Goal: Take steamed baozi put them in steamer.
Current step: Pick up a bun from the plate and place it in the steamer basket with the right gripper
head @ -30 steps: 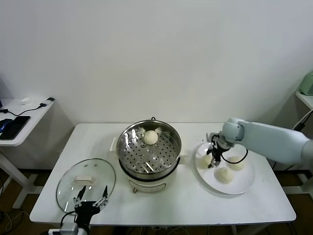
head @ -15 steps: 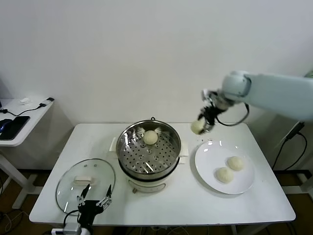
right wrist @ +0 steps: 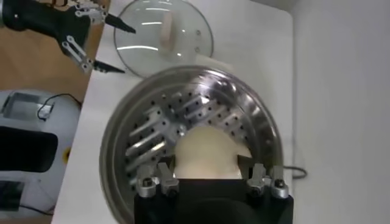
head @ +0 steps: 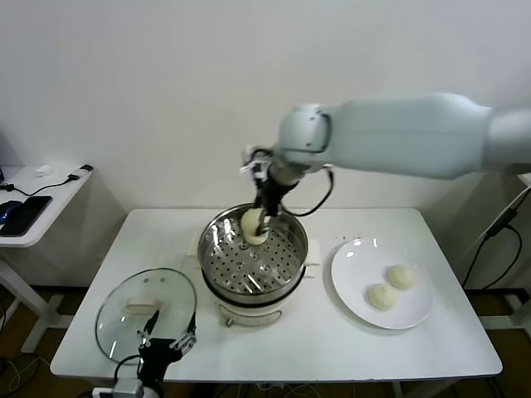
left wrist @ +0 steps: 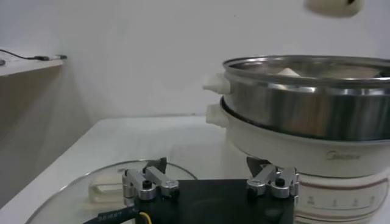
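The baozi, held above the steamer's back part, will go down from my right gripper onto the perforated tray [head: 226,254] [right wrist: 194,109] near the steamer's rim that faces the glass lid.
My right gripper [head: 262,214] is shut on a cream-white baozi [head: 252,224] and holds it above the back part of the steamer [head: 249,269], a shiny steel pot with a perforated tray on a white base. In the right wrist view the baozi [right wrist: 206,151] sits between the fingers of the right gripper [right wrist: 206,170], over the tray [right wrist: 146,134]. A baozi lying in the steamer shows only as a pale top [left wrist: 286,72] behind the rim in the left wrist view. Two more baozi [head: 401,276] [head: 382,296] lie on the white plate [head: 353,265]. My left gripper [head: 166,342] is open and empty at the table's front left.
A round glass lid [head: 145,303] with a white handle lies flat left of the steamer, just beyond my left gripper [left wrist: 207,163]. The steamer [left wrist: 304,91] stands to that gripper's right. A side table [head: 33,207] with a phone stands at the far left.
My right gripper lifted one baozi off the plate and carried it left, from above the plate to above the steamer. Two baozi stay on the plate. The left arm has barely moved.
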